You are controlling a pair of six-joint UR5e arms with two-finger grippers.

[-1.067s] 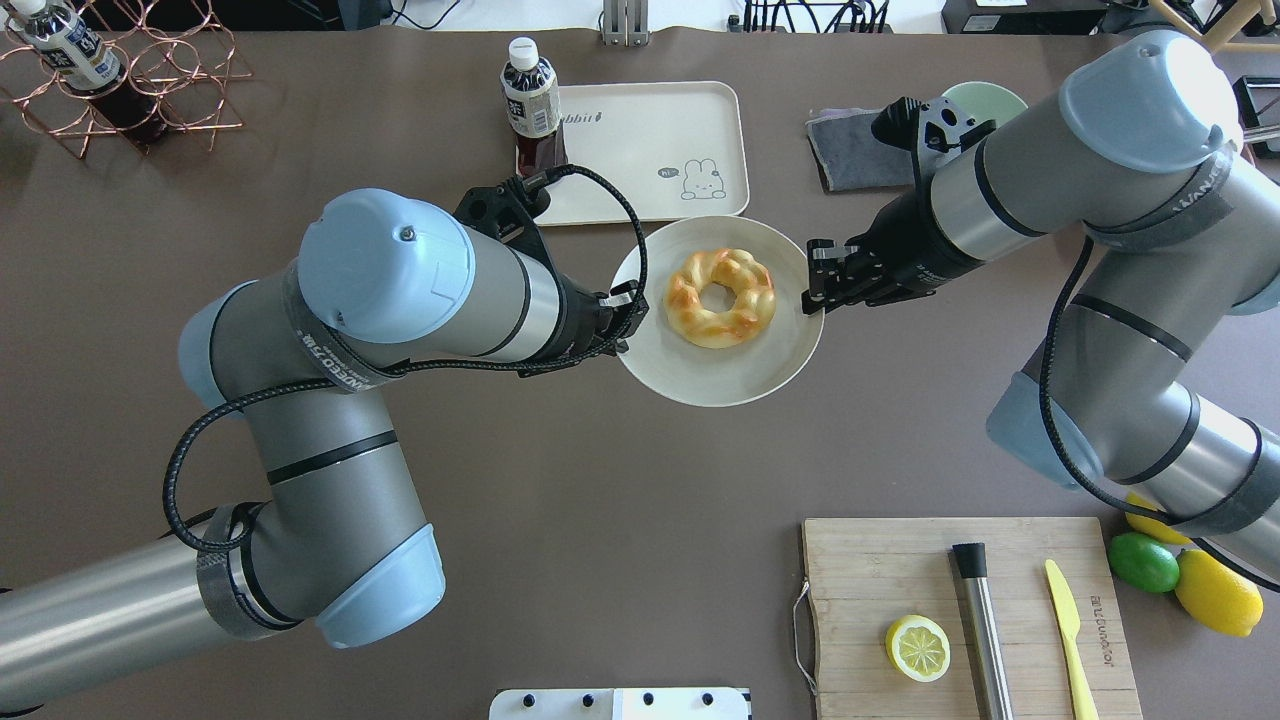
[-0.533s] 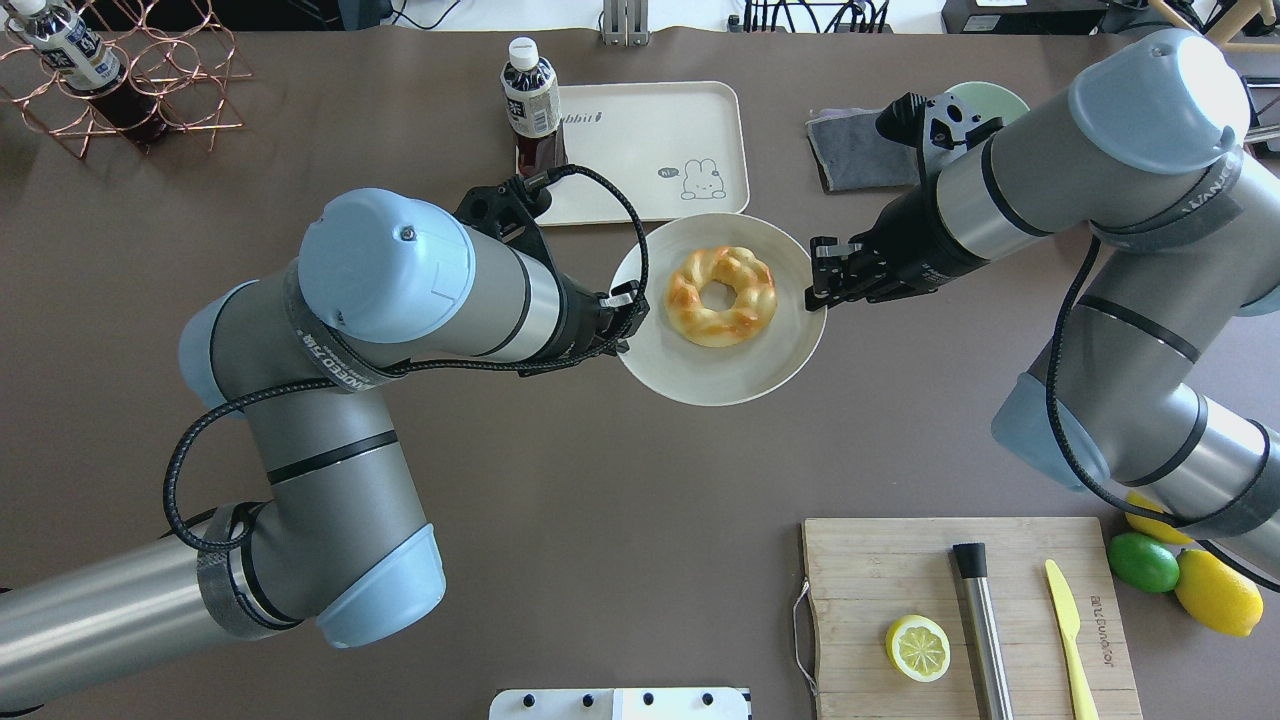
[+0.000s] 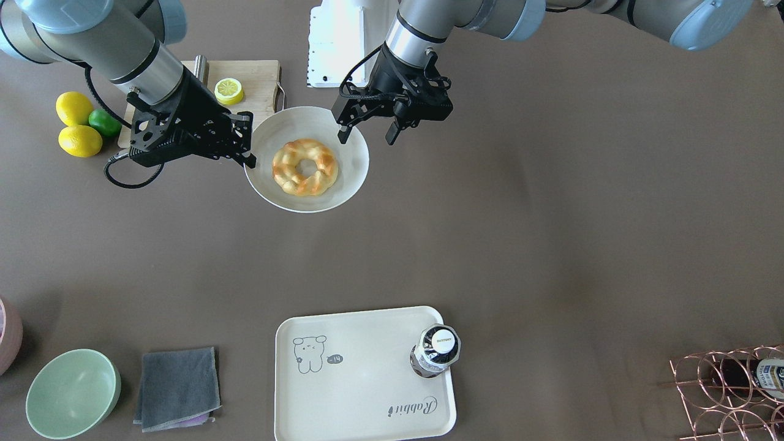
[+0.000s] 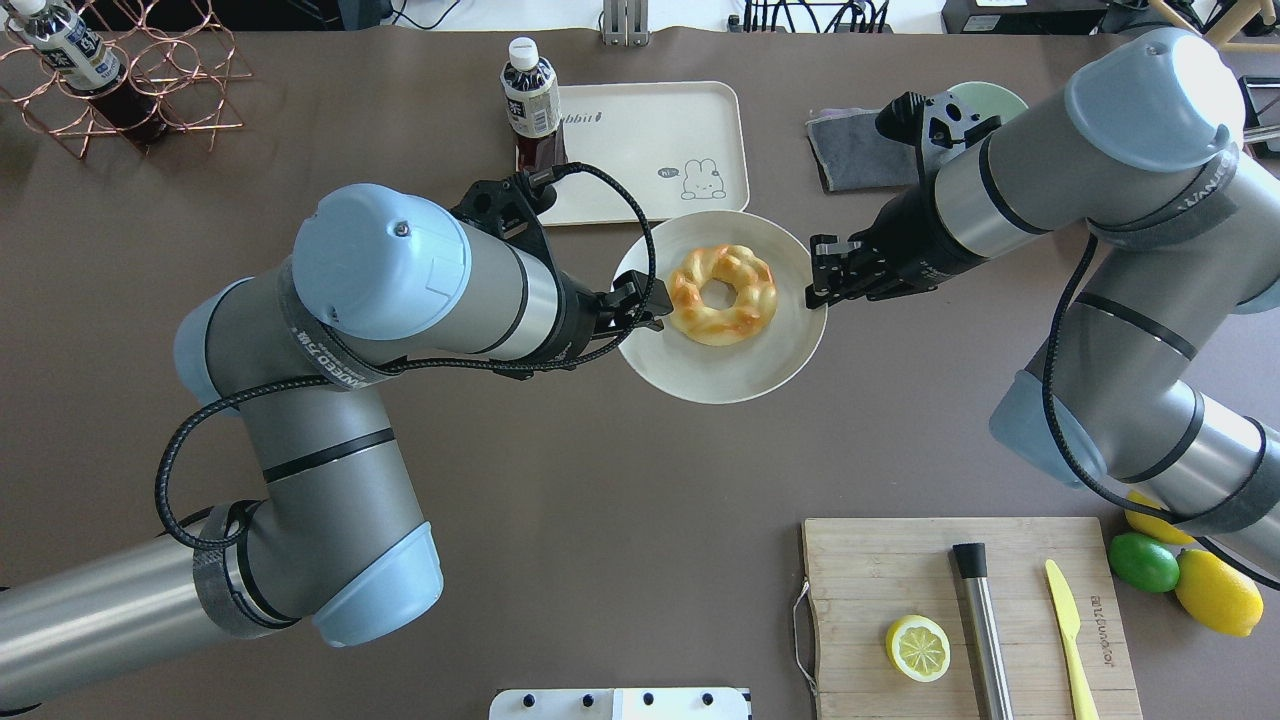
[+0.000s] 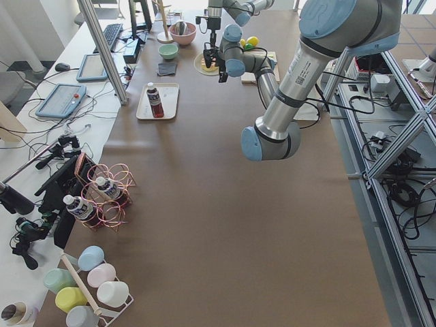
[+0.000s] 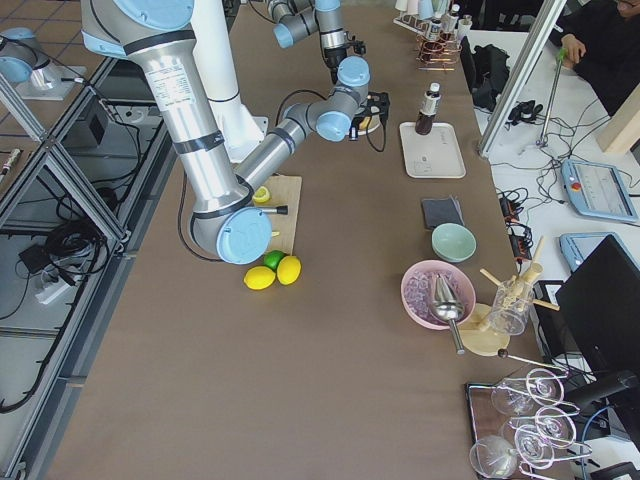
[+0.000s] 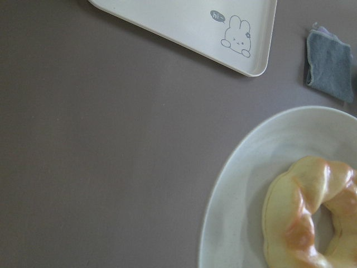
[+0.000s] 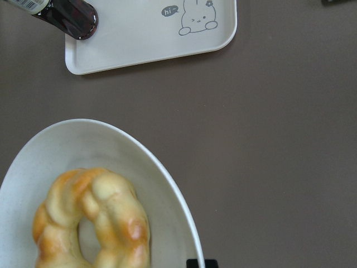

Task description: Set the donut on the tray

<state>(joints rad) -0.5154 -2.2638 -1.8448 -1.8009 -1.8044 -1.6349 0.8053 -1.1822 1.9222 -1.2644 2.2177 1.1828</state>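
Note:
My right gripper needs to set the white plate with the donut down on the cream tray (image 3: pixel 353 381) next to the dark drink bottle.
The donut (image 3: pixel 288 174), a golden twisted ring, lies on a round white plate (image 3: pixel 346 174). My right gripper (image 3: pixel 248 152) is shut on the plate's rim and holds it above the table; in the overhead view it (image 4: pixel 815 292) grips the right rim of the plate (image 4: pixel 730 372). My left gripper (image 3: pixel 366 131) is open, one finger over the plate's rim and one outside it, just beside the donut (image 4: pixel 742 318). The cream tray (image 4: pixel 650 140) with the rabbit drawing lies beyond the plate. The wrist views show the donut (image 7: pixel 290 223) (image 8: pixel 111 212) and the tray (image 7: pixel 184 22) (image 8: pixel 145 39).
A dark drink bottle (image 4: pixel 530 100) stands on the tray's left corner. A grey cloth (image 4: pixel 850 150) and a green bowl (image 3: pixel 72 392) lie right of the tray. A cutting board (image 4: pixel 900 570) with a lemon half, knife and rod is at the near right.
My left gripper has opened and risen slightly. The plate and right gripper have shifted slightly toward the tray.

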